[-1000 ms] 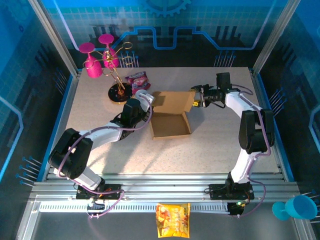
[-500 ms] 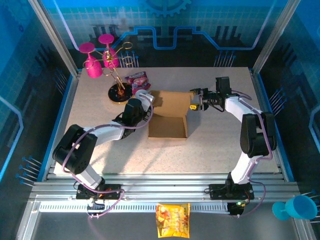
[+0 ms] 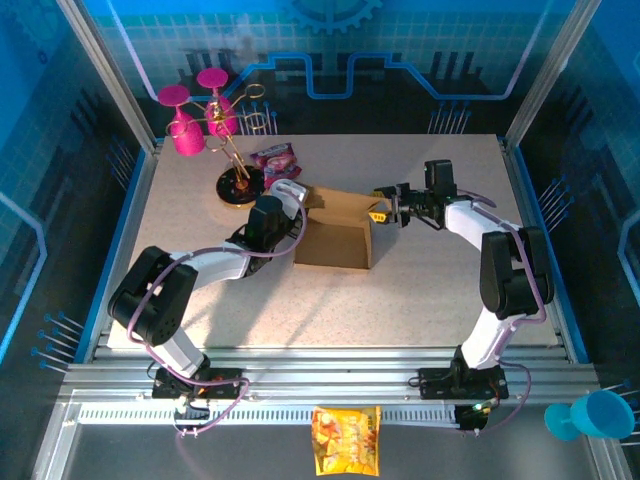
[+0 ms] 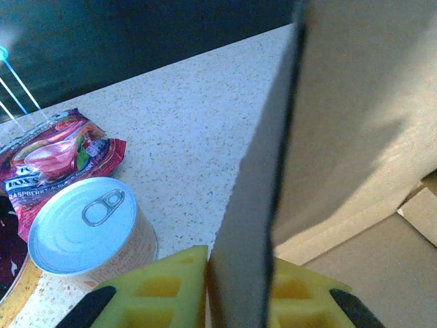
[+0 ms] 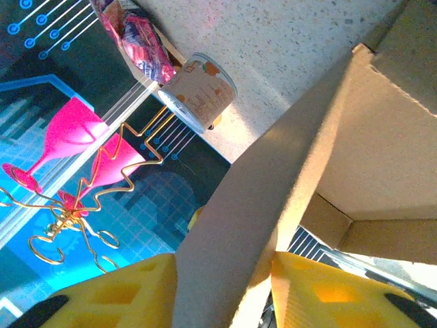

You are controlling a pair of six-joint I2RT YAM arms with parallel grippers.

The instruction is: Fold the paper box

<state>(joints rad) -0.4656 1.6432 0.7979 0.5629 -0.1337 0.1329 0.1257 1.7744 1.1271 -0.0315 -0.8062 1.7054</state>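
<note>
Next, my left gripper opens, swings around and takes the lid from its side (image 3: 308, 194), facing my right gripper, because it is pinching the lid's edge at a slant from the front.
The paper box (image 3: 335, 238) is a plain brown cardboard mailer at the table's middle, its lid panel tilted up over the shallow tray. My left gripper (image 3: 297, 200) is shut on the lid's left edge; in the left wrist view the cardboard panel (image 4: 341, 123) stands pinched between the yellow fingers (image 4: 160, 287). My right gripper (image 3: 381, 210) is closing on the lid's right edge. In the right wrist view that edge (image 5: 273, 205) passes between its yellow fingers (image 5: 116, 294), with the box's inside (image 5: 389, 164) beyond.
A tin can (image 4: 89, 232) and a raspberry snack packet (image 4: 54, 154) lie just left of the box. A stand with pink glasses (image 3: 205, 120) is at the back left. An orange-yellow packet (image 3: 346, 438) lies off the table's front, a blue cup (image 3: 590, 412) at the right.
Both grippers have swung the lid panel forward and up over the tray, so the box looks narrower from above. The right gripper moved left and toward me.
</note>
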